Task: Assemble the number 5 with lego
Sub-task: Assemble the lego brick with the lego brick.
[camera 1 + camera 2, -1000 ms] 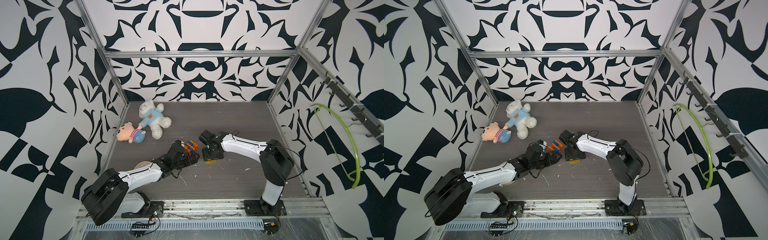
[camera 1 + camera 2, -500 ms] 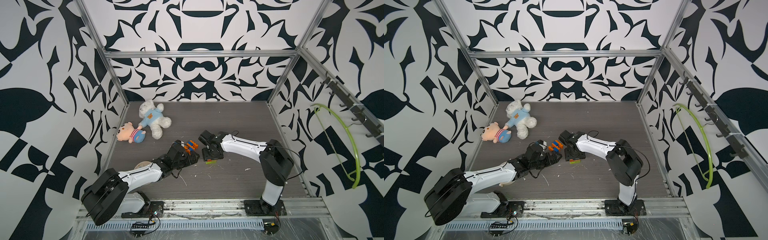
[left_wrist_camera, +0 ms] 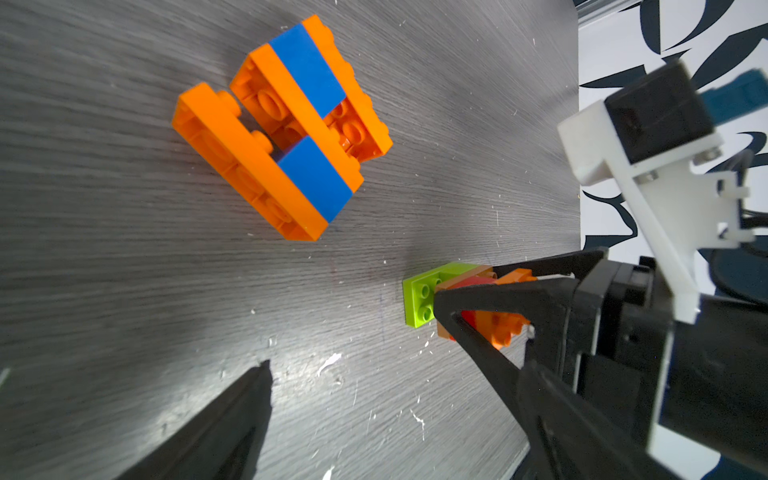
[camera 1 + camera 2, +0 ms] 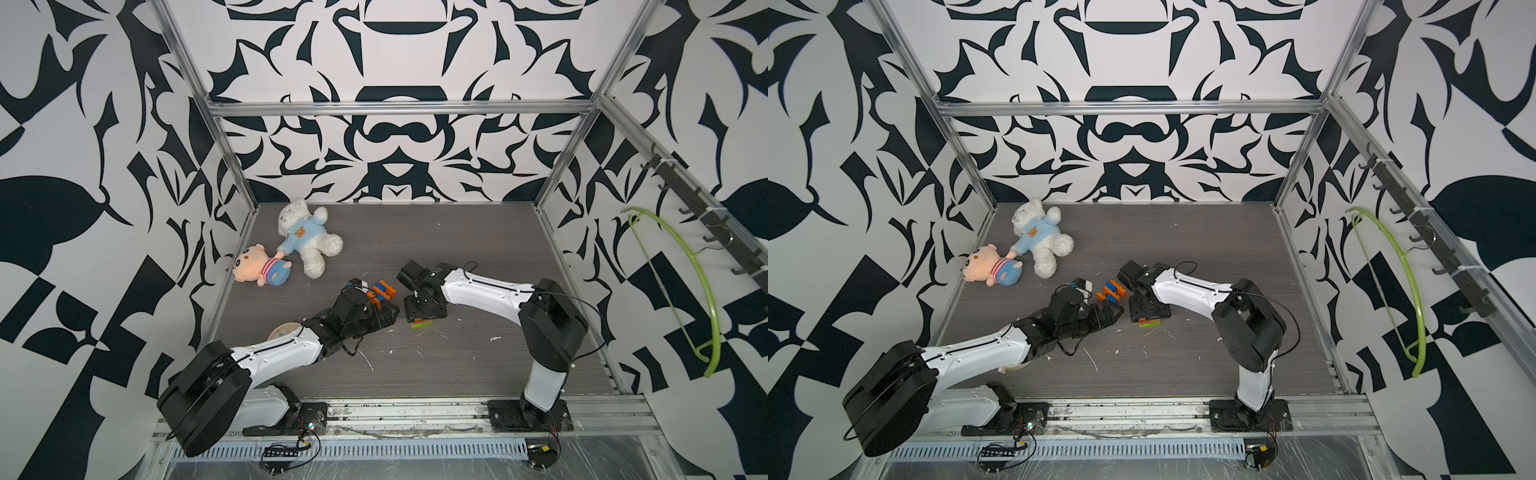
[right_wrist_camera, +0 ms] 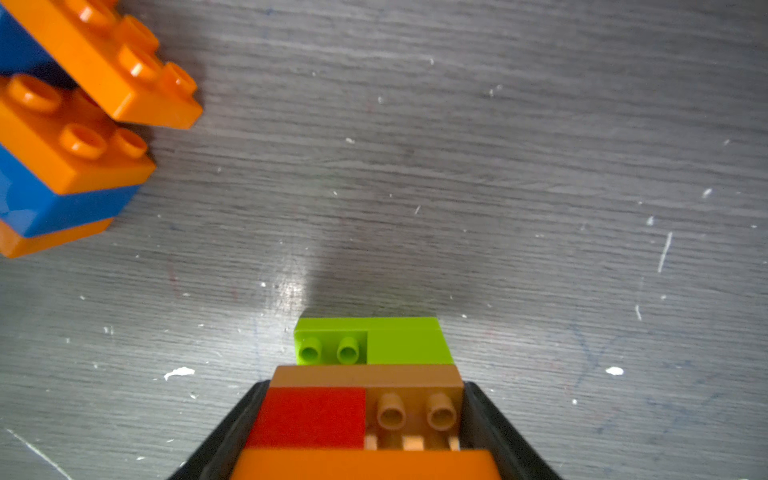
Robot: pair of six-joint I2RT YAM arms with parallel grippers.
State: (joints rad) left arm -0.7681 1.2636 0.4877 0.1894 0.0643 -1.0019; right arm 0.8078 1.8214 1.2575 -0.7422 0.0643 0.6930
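I should open my right gripper, as it spans the lego stack across its ends, then back off and take the stack by its long sides (image 5: 364, 376) before turning it.
A small lego stack (image 5: 357, 399) of lime green, brown, red and orange bricks lies on the dark table, and my right gripper (image 5: 365, 415) is shut on it, a finger on each side. Its lime green end (image 4: 422, 324) (image 4: 1150, 323) (image 3: 424, 299) and a bit of red and orange poke out from under that gripper (image 4: 424, 313). An orange and blue lego assembly (image 4: 382, 291) (image 4: 1112, 291) (image 3: 282, 129) (image 5: 62, 124) lies on its side just beyond. My left gripper (image 3: 395, 370) (image 4: 388, 316) is open over bare table beside the stack, holding nothing.
A white plush bear (image 4: 309, 237) and a pink-faced doll (image 4: 259, 270) lie at the back left. A round cream clock (image 4: 282, 331) shows partly under my left arm. A green hanger (image 4: 702, 282) hangs on the right wall. White flecks dot the table.
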